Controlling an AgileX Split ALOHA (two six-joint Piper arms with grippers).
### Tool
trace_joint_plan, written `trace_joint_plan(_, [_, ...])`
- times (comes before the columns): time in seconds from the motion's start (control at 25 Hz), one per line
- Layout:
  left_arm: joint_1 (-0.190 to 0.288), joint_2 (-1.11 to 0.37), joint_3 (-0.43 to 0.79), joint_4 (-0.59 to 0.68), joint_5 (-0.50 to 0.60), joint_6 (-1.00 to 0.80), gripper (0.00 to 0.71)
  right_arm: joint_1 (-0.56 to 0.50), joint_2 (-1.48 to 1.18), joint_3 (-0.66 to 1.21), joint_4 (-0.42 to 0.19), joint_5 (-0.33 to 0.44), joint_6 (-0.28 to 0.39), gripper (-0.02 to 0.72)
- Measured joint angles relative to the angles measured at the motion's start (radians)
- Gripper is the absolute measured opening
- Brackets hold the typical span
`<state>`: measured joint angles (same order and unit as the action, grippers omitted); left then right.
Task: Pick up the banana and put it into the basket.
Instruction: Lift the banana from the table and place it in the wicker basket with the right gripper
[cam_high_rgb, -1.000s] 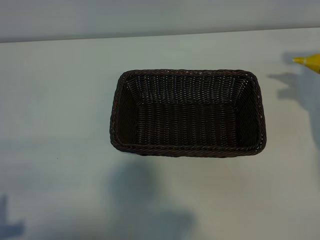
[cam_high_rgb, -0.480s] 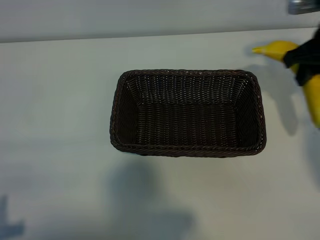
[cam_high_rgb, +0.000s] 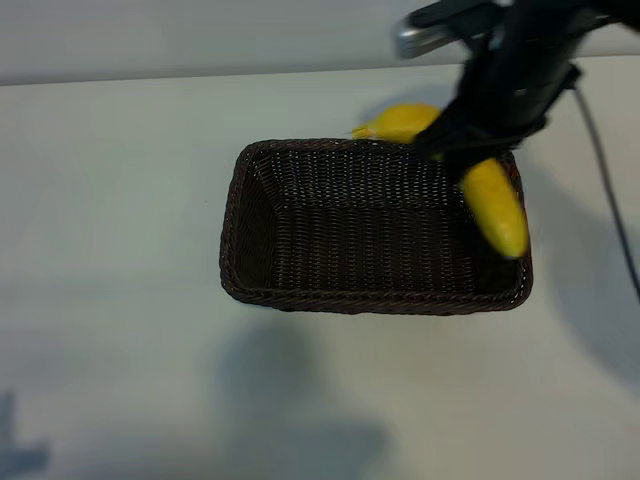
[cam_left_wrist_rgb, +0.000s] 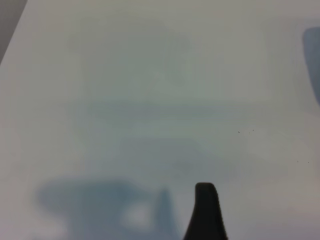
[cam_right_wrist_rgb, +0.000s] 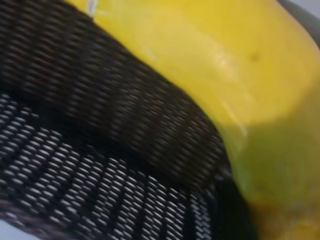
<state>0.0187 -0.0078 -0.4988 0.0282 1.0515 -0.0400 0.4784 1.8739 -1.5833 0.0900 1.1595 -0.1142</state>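
I have the banana to put in the basket. Next, I set it down with my right gripper on the middle of the basket's woven bottom (cam_high_rgb: 385, 238).
The yellow banana (cam_high_rgb: 495, 205) hangs in the air over the far right corner of the dark brown woven basket (cam_high_rgb: 370, 300). My right gripper (cam_high_rgb: 455, 150) is shut on the banana's middle. Its stem end sticks out past the basket's far rim, and its other end points down over the right side of the inside. In the right wrist view the banana (cam_right_wrist_rgb: 215, 55) fills one side, with the basket's weave (cam_right_wrist_rgb: 100, 165) close below it. Of my left gripper only one dark finger (cam_left_wrist_rgb: 206, 210) shows, over bare table, with nothing held.
The basket stands in the middle of a pale table (cam_high_rgb: 120, 200). A dark cable (cam_high_rgb: 605, 190) trails from the right arm along the right side. The left arm is outside the exterior view; only shadows fall on the near part of the table.
The right arm has carried the banana leftward, from the picture's right edge to above the basket's far right corner. The basket has not moved.
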Motion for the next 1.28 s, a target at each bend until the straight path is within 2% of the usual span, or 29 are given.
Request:
trace_joint_plan(0.08, [0.000, 0.000, 0.000, 0.000, 0.000, -0.002, 0.574, 0.036, 0.024, -0.023, -0.008, -0.018, -0.023, 0.419])
trace_joint_plan(0.16, [0.000, 0.000, 0.000, 0.000, 0.000, -0.001, 0.574, 0.070, 0.031, -0.030, -0.017, -0.041, -0.075, 0.419])
trace_joint_plan(0.44, [0.000, 0.000, 0.000, 0.000, 0.000, -0.001, 0.574, 0.123, 0.031, -0.032, -0.055, -0.066, -0.383, 0.419])
trace_joint_plan(0.56, [0.000, 0.000, 0.000, 0.000, 0.000, -0.001, 0.574, 0.123, 0.031, -0.032, -0.069, -0.081, -0.453, 0.419])
trace_joint_plan(0.72, [0.000, 0.000, 0.000, 0.000, 0.000, -0.001, 0.574, 0.123, 0.038, -0.033, -0.078, -0.118, -0.471, 0.419])
trace_joint_plan(0.92, [0.000, 0.000, 0.000, 0.000, 0.000, -0.001, 0.574, 0.123, 0.101, -0.036, -0.054, -0.154, -0.474, 0.419])
trace_joint_plan(1.28, [0.000, 0.000, 0.000, 0.000, 0.000, -0.001, 0.574, 0.123, 0.203, -0.037, -0.070, -0.163, -0.474, 0.419])
